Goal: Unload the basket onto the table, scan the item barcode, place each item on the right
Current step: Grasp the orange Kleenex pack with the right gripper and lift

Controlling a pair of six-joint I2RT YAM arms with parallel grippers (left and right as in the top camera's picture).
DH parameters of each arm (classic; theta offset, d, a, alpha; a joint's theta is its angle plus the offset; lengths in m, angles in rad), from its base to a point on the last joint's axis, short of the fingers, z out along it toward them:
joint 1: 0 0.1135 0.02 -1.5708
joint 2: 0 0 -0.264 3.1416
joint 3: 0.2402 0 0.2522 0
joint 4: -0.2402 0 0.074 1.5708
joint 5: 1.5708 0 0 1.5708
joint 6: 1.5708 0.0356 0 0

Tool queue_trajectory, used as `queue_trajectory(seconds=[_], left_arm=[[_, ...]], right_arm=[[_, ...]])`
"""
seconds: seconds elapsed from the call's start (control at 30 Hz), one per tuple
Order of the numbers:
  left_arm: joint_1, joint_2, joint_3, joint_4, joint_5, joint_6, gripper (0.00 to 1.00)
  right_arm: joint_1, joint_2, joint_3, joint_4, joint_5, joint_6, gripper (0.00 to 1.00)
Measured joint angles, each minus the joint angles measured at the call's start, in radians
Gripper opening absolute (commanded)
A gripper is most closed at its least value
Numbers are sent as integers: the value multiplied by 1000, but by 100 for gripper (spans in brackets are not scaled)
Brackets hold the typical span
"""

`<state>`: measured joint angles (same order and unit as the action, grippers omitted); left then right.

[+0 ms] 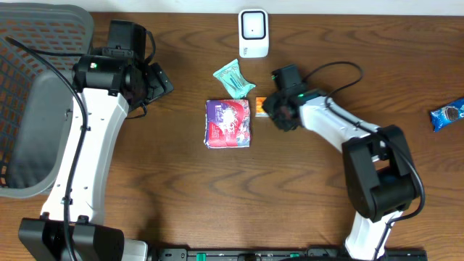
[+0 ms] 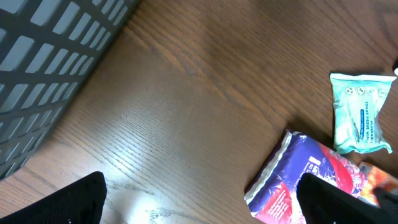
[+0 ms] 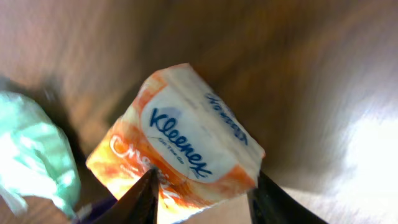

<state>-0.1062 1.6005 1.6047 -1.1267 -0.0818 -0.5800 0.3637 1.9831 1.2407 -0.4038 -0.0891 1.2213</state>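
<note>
The Kleenex tissue pack lies at a slant across my right gripper's fingers, near the purple snack pack, so I need to pull it clear and pinch its near end (image 3: 205, 198).
An orange and white Kleenex tissue pack (image 3: 186, 149) sits between the fingers of my right gripper (image 3: 202, 200), which is shut on its lower end. From overhead only a sliver of the pack (image 1: 260, 102) shows beside the right gripper (image 1: 272, 109), just right of the purple snack pack (image 1: 228, 122). The white barcode scanner (image 1: 253, 32) stands at the back middle of the table. My left gripper (image 2: 205, 208) is open and empty over bare wood, left of the purple pack (image 2: 311, 177). Overhead, the left gripper (image 1: 158, 80) hangs left of the items.
A green wipes pack (image 1: 233, 78) lies between the scanner and the purple pack. A blue cookie packet (image 1: 447, 114) lies at the far right edge. A grey mesh basket (image 1: 43, 94) fills the left side.
</note>
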Motion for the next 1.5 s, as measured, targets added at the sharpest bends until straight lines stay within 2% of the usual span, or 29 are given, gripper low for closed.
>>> queue_trajectory(seconds=[0.2,0.3,0.37,0.47,0.63,0.8,1.03,1.3,1.37,1.4,1.43,1.5], left_arm=[[0,0,0,0,0,0,98],[0,0,0,0,0,0,98],[0,0,0,0,0,0,98],[0,0,0,0,0,0,98],[0,0,0,0,0,0,98],[0,0,0,0,0,0,98],[0,0,0,0,0,0,98],[0,0,0,0,0,0,98],[0,0,0,0,0,0,98],[0,0,0,0,0,0,98],[0,0,0,0,0,0,98],[0,0,0,0,0,0,98]], right_arm=[[-135,4,3,59,-94,-251,15],[-186,6,3,56,-187,-373,16],[-203,6,3,48,-254,-447,22],[-211,6,4,-2,-331,-538,25],[-214,6,4,-31,-377,-576,26],[-214,6,4,-12,-340,-530,37],[-213,6,4,74,-300,-509,38],[-188,56,9,95,-289,-466,31],[-184,64,17,95,-283,-460,19],[-184,70,21,96,-289,-457,5],[-184,74,25,94,-294,-458,1],[-184,76,32,86,-301,-452,1]])
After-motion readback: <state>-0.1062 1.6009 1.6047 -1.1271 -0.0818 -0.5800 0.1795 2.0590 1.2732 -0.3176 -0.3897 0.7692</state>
